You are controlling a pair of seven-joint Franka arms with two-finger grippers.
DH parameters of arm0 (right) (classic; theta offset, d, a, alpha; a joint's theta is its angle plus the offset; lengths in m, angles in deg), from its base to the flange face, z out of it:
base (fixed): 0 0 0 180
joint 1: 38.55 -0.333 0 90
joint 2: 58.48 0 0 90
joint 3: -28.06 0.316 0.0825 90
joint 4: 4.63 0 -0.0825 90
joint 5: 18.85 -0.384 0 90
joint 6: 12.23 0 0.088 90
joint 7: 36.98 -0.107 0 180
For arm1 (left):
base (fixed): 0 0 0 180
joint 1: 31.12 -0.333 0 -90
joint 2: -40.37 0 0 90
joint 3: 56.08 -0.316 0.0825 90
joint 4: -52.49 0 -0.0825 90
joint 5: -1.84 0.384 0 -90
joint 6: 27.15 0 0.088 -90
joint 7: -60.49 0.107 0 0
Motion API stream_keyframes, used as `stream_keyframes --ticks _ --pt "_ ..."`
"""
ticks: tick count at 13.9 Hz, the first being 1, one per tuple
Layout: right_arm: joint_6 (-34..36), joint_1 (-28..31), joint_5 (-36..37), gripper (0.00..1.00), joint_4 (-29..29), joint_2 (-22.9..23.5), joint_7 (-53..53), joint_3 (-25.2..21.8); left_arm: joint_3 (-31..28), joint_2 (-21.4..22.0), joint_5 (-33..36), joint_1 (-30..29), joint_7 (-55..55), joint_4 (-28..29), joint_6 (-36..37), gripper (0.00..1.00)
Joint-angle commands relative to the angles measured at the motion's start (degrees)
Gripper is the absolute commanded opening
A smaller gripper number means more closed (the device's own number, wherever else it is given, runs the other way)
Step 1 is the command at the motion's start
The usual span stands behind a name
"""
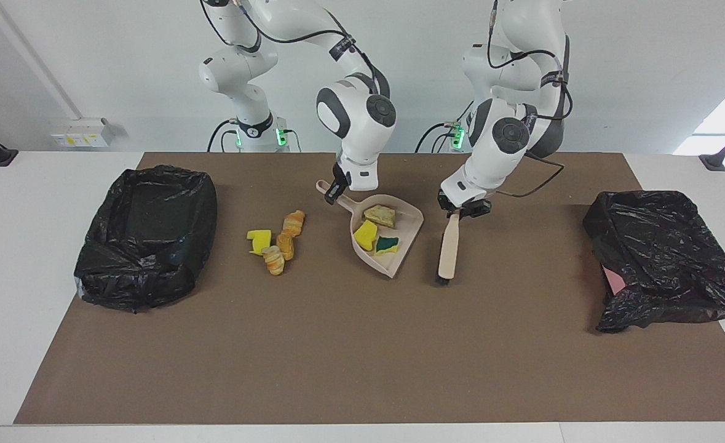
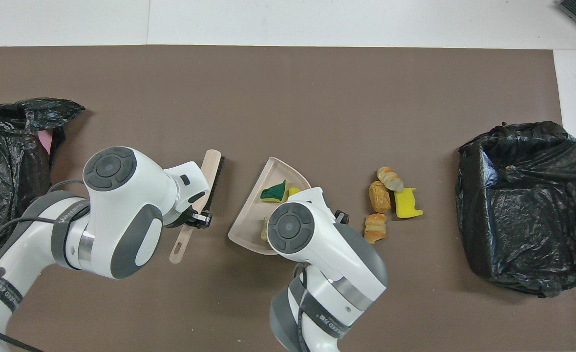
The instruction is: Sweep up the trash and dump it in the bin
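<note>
The robot's left gripper needs to release the beige brush on the brown mat (image 2: 266, 292) between the robot's two arms, just short of the dustpan.
My right gripper (image 1: 336, 191) is shut on the handle of the beige dustpan (image 1: 400, 255), which rests on the brown mat. In the pan lie three pieces of trash: a yellow sponge wedge (image 1: 366, 234), a green-faced sponge (image 1: 388, 244) (image 2: 274, 191) and a tan bread chunk (image 1: 379, 215). My left gripper (image 1: 463, 210) (image 2: 197, 218) is shut on the handle of a beige brush (image 1: 449, 245) (image 2: 213, 171). The brush slants down to the mat beside the pan, toward the left arm's end. More trash lies on the mat between pan and bin (image 1: 147, 234): a yellow sponge (image 1: 258, 239) (image 2: 407, 204) and three croissant chunks (image 1: 294, 223) (image 2: 375, 228).
The open bin (image 2: 522, 205), lined with a black bag, stands at the right arm's end of the mat. A second black bag (image 1: 663, 258) (image 2: 4, 166) with something pink showing at its edge lies at the left arm's end.
</note>
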Motion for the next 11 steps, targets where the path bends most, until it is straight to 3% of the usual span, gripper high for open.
stream_keyframes --ticks 1,5,8,11 --pt "4.3 6.9 0.0 0.00 -0.5 -8.2 7.0 0.1 0.1 4.4 -0.5 0.9 -4.0 5.6 -1.5 0.00" --pt "10.5 19.9 0.2 0.00 1.7 -15.4 24.6 -0.2 0.4 8.0 -0.5 5.0 -13.3 11.3 -5.6 0.00" --pt "12.5 32.8 1.4 0.00 5.0 -16.2 40.4 -0.3 0.6 11.1 -0.5 12.9 -24.8 15.7 -10.5 0.00" --pt "10.1 43.3 7.2 0.00 4.7 -16.1 51.2 -0.3 0.8 13.1 -0.5 19.5 -34.6 17.1 -12.1 0.00"
